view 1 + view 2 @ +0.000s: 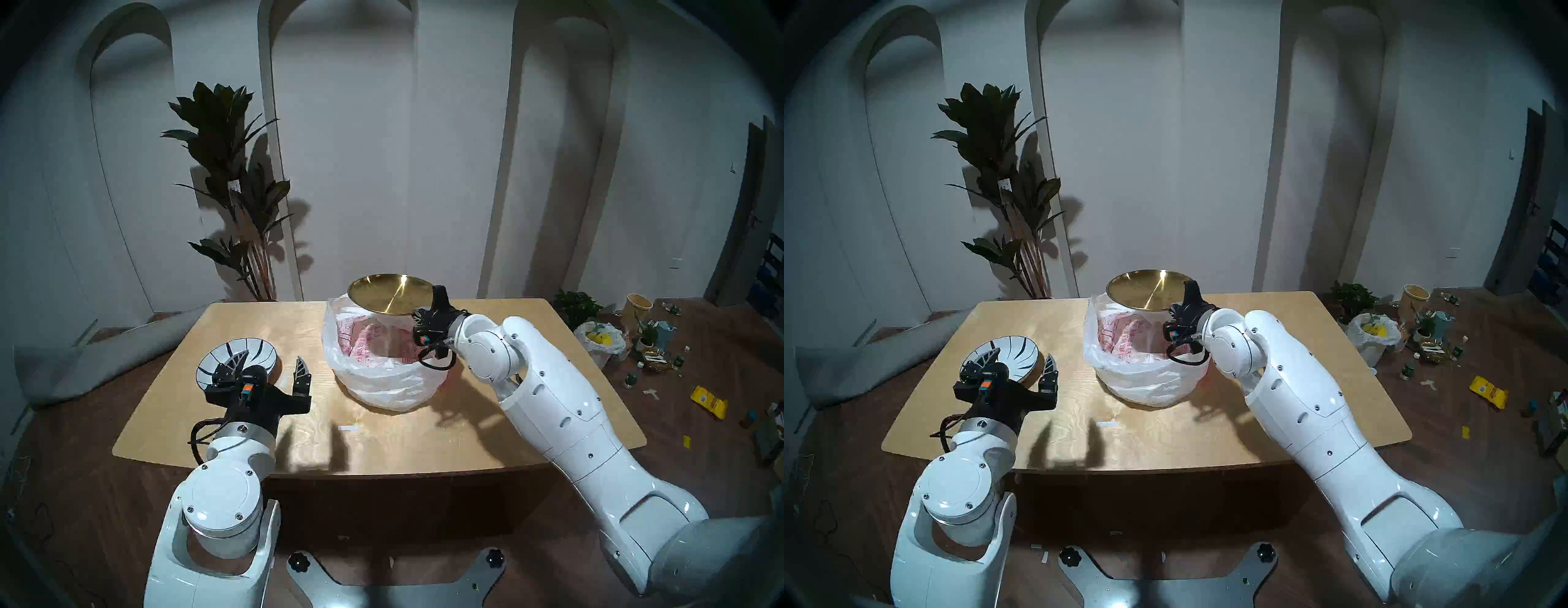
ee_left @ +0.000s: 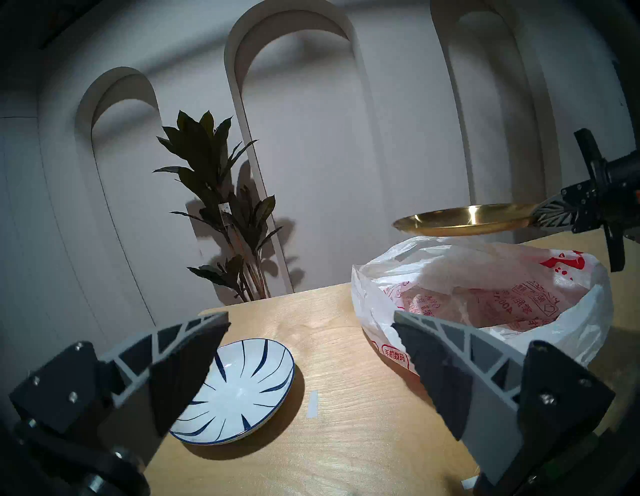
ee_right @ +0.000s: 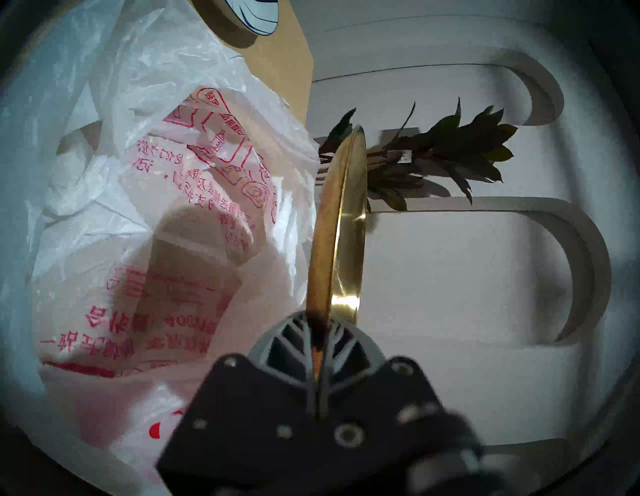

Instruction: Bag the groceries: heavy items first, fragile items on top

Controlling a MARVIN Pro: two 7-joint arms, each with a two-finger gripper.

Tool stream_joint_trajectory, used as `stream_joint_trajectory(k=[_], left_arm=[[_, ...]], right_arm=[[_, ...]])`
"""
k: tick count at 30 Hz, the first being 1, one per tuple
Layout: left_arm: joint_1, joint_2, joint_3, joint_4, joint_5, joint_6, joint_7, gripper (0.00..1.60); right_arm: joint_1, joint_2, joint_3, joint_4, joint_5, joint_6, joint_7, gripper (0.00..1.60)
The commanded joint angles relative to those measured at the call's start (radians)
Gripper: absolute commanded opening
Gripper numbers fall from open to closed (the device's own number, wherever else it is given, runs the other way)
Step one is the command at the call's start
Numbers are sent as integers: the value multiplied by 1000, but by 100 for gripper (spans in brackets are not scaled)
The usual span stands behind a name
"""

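Note:
The robot's right gripper should release the gold metal plate inside the open white plastic bag (image 1: 389,346) (image 3: 169,268) with red print.
My right gripper (image 1: 429,309) is shut on the near rim of the gold metal plate (image 1: 388,294) and holds it level above the far side of the open white plastic bag (image 1: 377,373) with red print. In the right wrist view the gold plate (image 3: 337,235) shows edge-on between the fingers (image 3: 294,343), with the bag (image 3: 145,214) to its left. The white striped plate (image 1: 259,354) lies on the table at the left. My left gripper (image 1: 271,365) is open and empty, held up in front of that plate, short of it; the plate (image 2: 239,384) shows between its fingers in the left wrist view.
The wooden table (image 1: 382,433) carries a small strip of white tape (image 1: 348,428) near the middle front. A tall potted plant (image 1: 237,191) stands behind the table's far left. Clutter, pots and a bagged bin (image 1: 600,342) lie on the floor to the right.

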Motion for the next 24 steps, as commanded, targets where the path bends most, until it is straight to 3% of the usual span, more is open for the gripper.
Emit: stream_joint_trajectory(k=[1, 8, 16, 24], left_arm=[[-4, -2, -2, -20, -2, -4, 1, 160], [-2, -2, -2, -23, -3, -3, 1, 160], [-2, -2, -2, -24, -3, -2, 1, 160], [-1, -2, -2, -24, -4, -2, 1, 160]], right_arm=[[105, -95, -20, 52, -6, -9, -44, 0], [93, -105, -24, 113, -3, -11, -67, 0], [-21, -45, -9, 31, 13, -3, -52, 0], [-66, -24, -6, 8, 17, 14, -37, 0]])
